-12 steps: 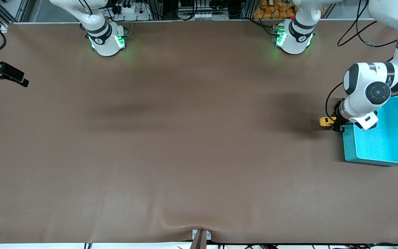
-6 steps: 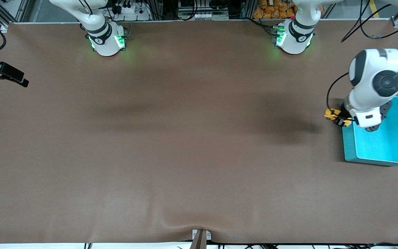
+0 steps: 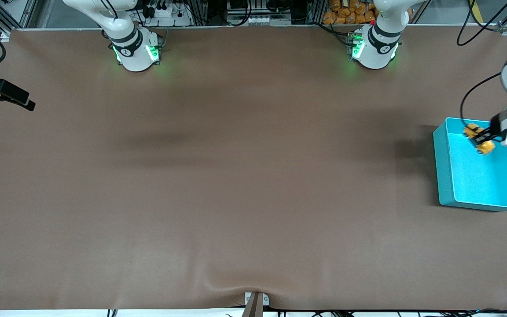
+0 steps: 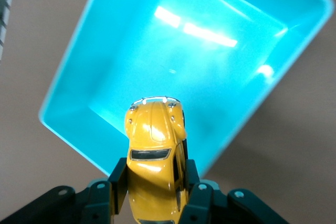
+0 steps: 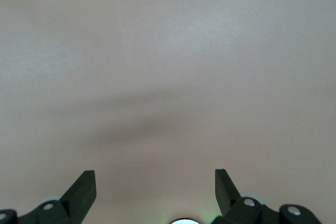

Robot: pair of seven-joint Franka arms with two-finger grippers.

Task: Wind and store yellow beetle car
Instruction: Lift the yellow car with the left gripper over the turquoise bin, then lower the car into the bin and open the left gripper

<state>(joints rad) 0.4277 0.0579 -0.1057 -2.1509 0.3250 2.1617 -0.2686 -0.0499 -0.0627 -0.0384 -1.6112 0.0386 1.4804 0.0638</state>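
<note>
I need to use my left gripper to put the yellow beetle car down on the turquoise bin's bottom, toward its table-middle side (image 3: 467, 168). The car is in the air above the bin now.
My left gripper (image 3: 481, 140) is shut on the yellow beetle car (image 3: 479, 138) and holds it in the air over the turquoise bin (image 3: 443, 176), above the part of the bin nearest the robots' bases. In the left wrist view the car (image 4: 155, 145) sits nose outward between the black fingers (image 4: 119, 179) of the gripper (image 4: 155, 184), with the bin (image 4: 71, 69) below it; the bin holds nothing. My right gripper (image 5: 155, 178) is open and empty over bare brown table and shows at the left edge of the front view.
The bin stands at the left arm's end of the table, close to its edge. My black right gripper (image 3: 5, 93) juts in at the right arm's end. The brown mat (image 3: 236, 176) is bare elsewhere.
My left gripper has lifted the car from the table beside the bin and carried it over the bin. The right arm has not moved.
</note>
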